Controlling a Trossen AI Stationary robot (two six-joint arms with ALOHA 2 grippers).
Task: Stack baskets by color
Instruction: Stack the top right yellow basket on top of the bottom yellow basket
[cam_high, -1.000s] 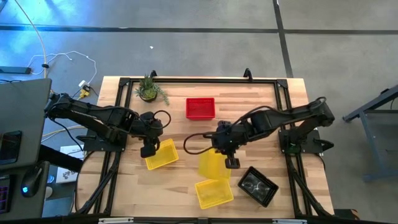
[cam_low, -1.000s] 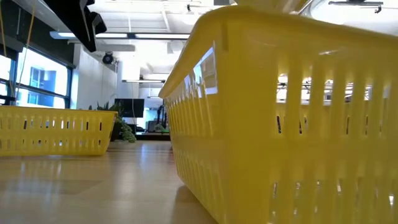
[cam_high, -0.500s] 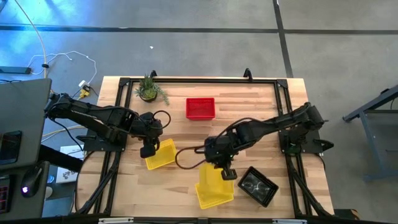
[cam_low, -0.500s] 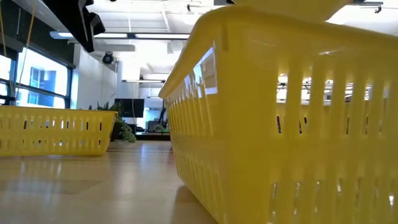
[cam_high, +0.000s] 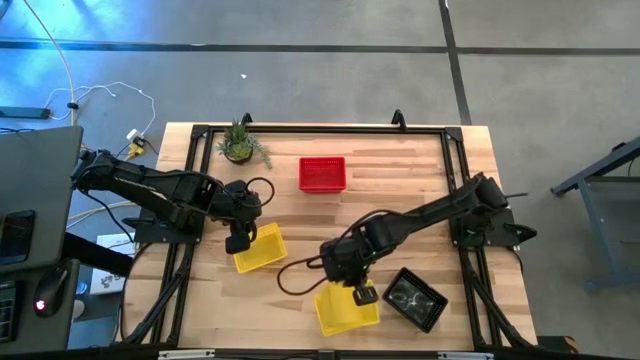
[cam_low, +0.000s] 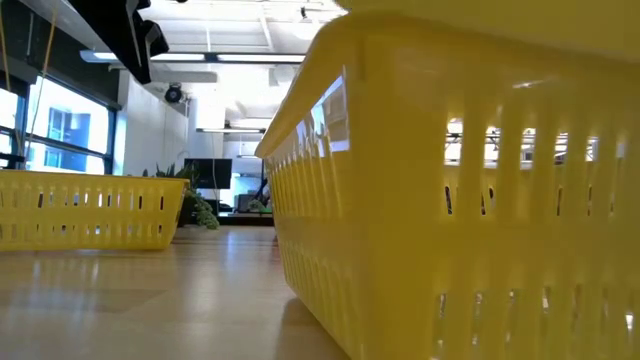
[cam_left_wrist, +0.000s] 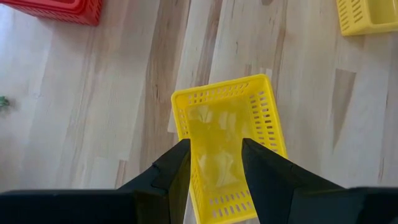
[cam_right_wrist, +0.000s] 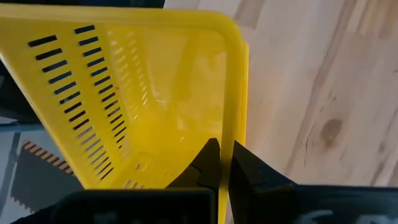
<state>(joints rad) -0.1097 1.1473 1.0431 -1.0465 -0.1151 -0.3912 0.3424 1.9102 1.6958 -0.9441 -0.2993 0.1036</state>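
Next, I release the yellow basket from my right gripper inside the second yellow basket (cam_high: 354, 289) beside the black basket.
My right gripper (cam_high: 365, 294) is shut on a yellow basket (cam_right_wrist: 143, 93) and holds it right over a second yellow basket (cam_low: 450, 220) near the table's front edge. In the high view the two show as one yellow shape (cam_high: 345, 310); whether they touch I cannot tell. My left gripper (cam_left_wrist: 214, 163) stands open above a third yellow basket (cam_high: 260, 247) at the left, which rests on its bottom. A red basket (cam_high: 322, 173) stands at the far middle. A black basket (cam_high: 414, 298) sits just right of the yellow pair. My right gripper pinches the held basket's rim (cam_right_wrist: 239, 118) at one wall, with one finger inside the basket and one outside. The fingers come from above, slanting down. The basket hangs below them, open side up; its underside (cam_low: 500, 8) shows just over the lower basket's rim.
A small green potted plant (cam_high: 240, 143) stands at the far left corner. A dark frame runs along the table's far edge and sides (cam_high: 320, 128). Bare wood lies between the red basket and the yellow ones.
My right gripper has carried its yellow basket toward the table's near edge and down, tipping more steeply, until the basket stands over the other yellow basket. In the low view the basket's underside has sunk into sight.
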